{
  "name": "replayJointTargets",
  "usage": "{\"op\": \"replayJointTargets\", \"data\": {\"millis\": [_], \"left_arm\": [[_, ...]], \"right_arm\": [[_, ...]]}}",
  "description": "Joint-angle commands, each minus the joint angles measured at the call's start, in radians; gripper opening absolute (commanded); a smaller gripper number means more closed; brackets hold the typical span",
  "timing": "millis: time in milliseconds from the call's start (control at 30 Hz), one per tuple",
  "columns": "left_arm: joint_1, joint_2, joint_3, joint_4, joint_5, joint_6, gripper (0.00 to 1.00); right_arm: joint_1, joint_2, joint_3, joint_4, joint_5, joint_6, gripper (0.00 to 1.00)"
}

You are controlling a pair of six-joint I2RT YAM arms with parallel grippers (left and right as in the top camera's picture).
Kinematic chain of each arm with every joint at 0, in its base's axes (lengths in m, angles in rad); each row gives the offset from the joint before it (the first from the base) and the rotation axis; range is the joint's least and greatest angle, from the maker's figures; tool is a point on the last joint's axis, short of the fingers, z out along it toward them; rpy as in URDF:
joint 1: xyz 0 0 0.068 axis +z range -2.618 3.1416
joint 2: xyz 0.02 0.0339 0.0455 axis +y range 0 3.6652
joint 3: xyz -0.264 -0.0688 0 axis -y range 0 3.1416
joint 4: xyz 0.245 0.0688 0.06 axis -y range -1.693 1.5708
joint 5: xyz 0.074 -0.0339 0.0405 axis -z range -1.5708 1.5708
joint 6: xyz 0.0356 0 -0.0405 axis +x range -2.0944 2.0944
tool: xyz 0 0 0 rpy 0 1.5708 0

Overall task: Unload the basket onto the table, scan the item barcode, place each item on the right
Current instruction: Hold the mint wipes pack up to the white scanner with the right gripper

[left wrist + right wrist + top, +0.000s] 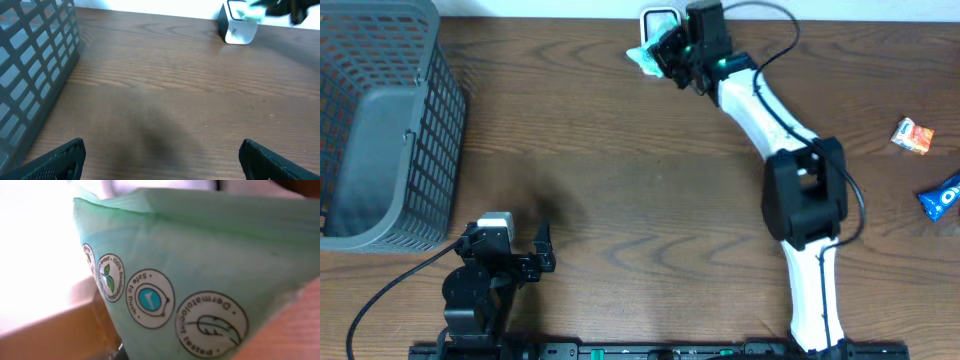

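Note:
My right gripper is going to release the pale green wipes packet on the table (894, 187), beside the blue packet and close to the orange snack packet.
The item is a pale green wipes packet (644, 58) with round printed seals, and it fills the right wrist view (210, 255). My right gripper (672, 52) is shut on it at the far edge of the table, holding it right beside the white scanner box (660, 20). In the left wrist view the scanner (239, 27) stands far off with the packet (248, 14) in front of its top. My left gripper (510, 248) rests near the front left, open and holding nothing (162, 160). The right gripper's own fingers are hidden behind the packet.
A grey mesh basket (415, 120) takes up the left side of the table, its wall close to the left gripper (30, 75). An orange snack packet (912, 135) and a blue packet (942, 197) lie at the right edge.

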Motion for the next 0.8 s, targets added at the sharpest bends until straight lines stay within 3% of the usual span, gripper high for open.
{"op": "replayJointTargets", "data": {"millis": [0, 167, 333, 467, 767], "left_arm": [[0.004, -0.007, 0.005, 0.003, -0.009, -0.002, 0.98], [0.004, -0.007, 0.005, 0.003, -0.010, -0.002, 0.98], [0.004, -0.007, 0.005, 0.003, -0.009, -0.002, 0.98], [0.004, -0.007, 0.005, 0.003, -0.010, -0.002, 0.98], [0.004, -0.007, 0.005, 0.003, -0.009, -0.002, 0.98]], "right_arm": [[-0.002, 0.060, 0.007, 0.114, 0.042, 0.170, 0.02], [-0.002, 0.145, 0.009, 0.299, -0.048, 0.280, 0.02], [0.000, 0.182, 0.010, 0.360, -0.125, 0.332, 0.01], [0.008, 0.183, 0.010, 0.285, -0.119, 0.426, 0.01], [-0.010, 0.183, 0.053, 0.189, -0.174, 0.433, 0.02]]}}
